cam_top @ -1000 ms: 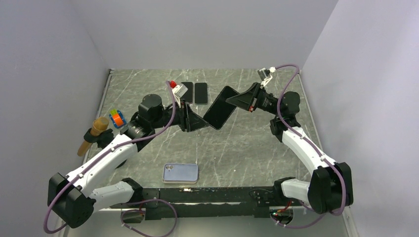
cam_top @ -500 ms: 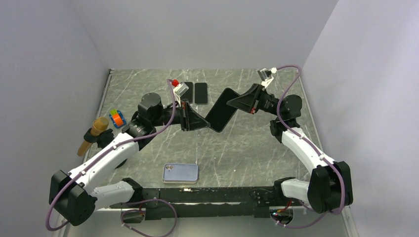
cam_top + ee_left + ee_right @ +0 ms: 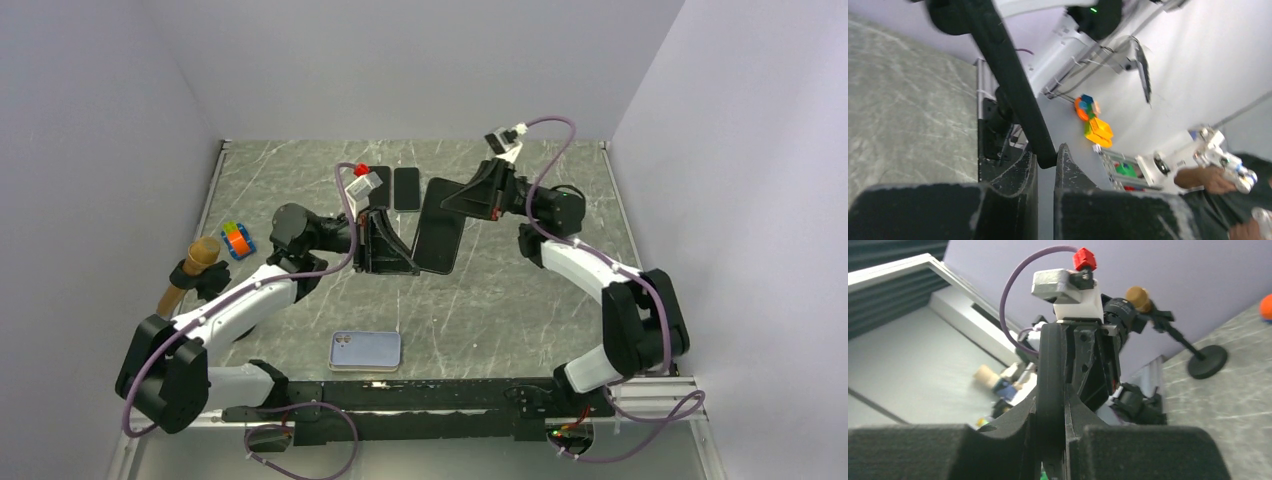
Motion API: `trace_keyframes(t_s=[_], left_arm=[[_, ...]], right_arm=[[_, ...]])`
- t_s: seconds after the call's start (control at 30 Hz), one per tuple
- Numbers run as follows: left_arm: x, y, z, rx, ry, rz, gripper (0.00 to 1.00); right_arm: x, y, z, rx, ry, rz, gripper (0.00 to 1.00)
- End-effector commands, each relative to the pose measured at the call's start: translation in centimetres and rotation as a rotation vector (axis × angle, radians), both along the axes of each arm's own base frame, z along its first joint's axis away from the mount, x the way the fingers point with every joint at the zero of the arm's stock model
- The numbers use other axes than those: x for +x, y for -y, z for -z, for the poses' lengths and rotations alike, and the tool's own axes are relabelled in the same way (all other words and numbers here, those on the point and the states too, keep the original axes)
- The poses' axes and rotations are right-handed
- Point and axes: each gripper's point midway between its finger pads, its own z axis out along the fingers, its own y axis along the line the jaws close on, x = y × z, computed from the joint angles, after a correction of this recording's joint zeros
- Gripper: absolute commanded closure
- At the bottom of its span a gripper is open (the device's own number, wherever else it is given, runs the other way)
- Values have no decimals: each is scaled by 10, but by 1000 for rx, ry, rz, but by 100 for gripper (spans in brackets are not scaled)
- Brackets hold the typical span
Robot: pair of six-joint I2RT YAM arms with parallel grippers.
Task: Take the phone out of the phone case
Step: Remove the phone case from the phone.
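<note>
My left fingers catch only the case's corner tip; next I open them, pinch the case's edge [image 3: 434,270] and peel it from the phone.
A black phone in its black case [image 3: 440,226] is held in the air above the middle of the table, between both grippers. My left gripper [image 3: 408,262] is shut on its lower left corner. In the left wrist view the black edge [image 3: 1013,85] runs up from my fingertips [image 3: 1047,159]. My right gripper [image 3: 452,199] is shut on its right edge. In the right wrist view the black edge [image 3: 1050,360] stands pinched between the right gripper's [image 3: 1050,412] two fingers. I cannot tell phone from case.
A light blue phone-shaped item [image 3: 365,351] lies flat near the front edge. Two black slabs [image 3: 406,188] lie at the back. A colourful cube [image 3: 236,240] and a brown-headed stand [image 3: 199,256] sit at the left.
Both grippers have moved left with the black phone held between them. It has turned from a slant to nearly upright. The right arm has stretched further left.
</note>
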Motion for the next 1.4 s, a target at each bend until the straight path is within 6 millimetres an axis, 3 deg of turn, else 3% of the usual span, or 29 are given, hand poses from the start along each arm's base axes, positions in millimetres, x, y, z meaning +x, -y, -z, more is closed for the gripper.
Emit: trace_keyframes(t_s=[0.0, 0.23, 0.4, 0.53, 0.7, 0.8, 0.97, 1.07, 1.2, 1.37], left_arm=[[-37, -13, -60, -266, 341, 108, 100], [-8, -18, -52, -243, 398, -25, 100], [42, -12, -25, -44, 371, -253, 100], [58, -16, -5, 65, 300, -351, 100], [87, -36, 25, 236, 183, -597, 100], [76, -40, 19, 170, 150, -615, 91], [53, -44, 1, 36, 157, -597, 47], [45, -52, -3, -28, 194, -628, 29], [33, -58, -9, -137, 220, -640, 19], [22, -48, -16, -206, 229, -579, 19]], right_arm=[[-60, -27, -16, 69, 44, -257, 100], [-72, -32, -31, 121, 5, -291, 100], [-77, -31, -37, 140, 4, -292, 100], [-72, -29, -42, 173, 6, -260, 100], [-65, -26, -60, 264, 19, -199, 100], [-54, -28, -62, 278, 14, -117, 100], [-20, -32, -55, 265, -21, 73, 100], [9, -24, -52, 293, -72, 250, 100], [33, -17, -48, 301, -89, 440, 100], [47, -15, -47, 309, -112, 536, 100]])
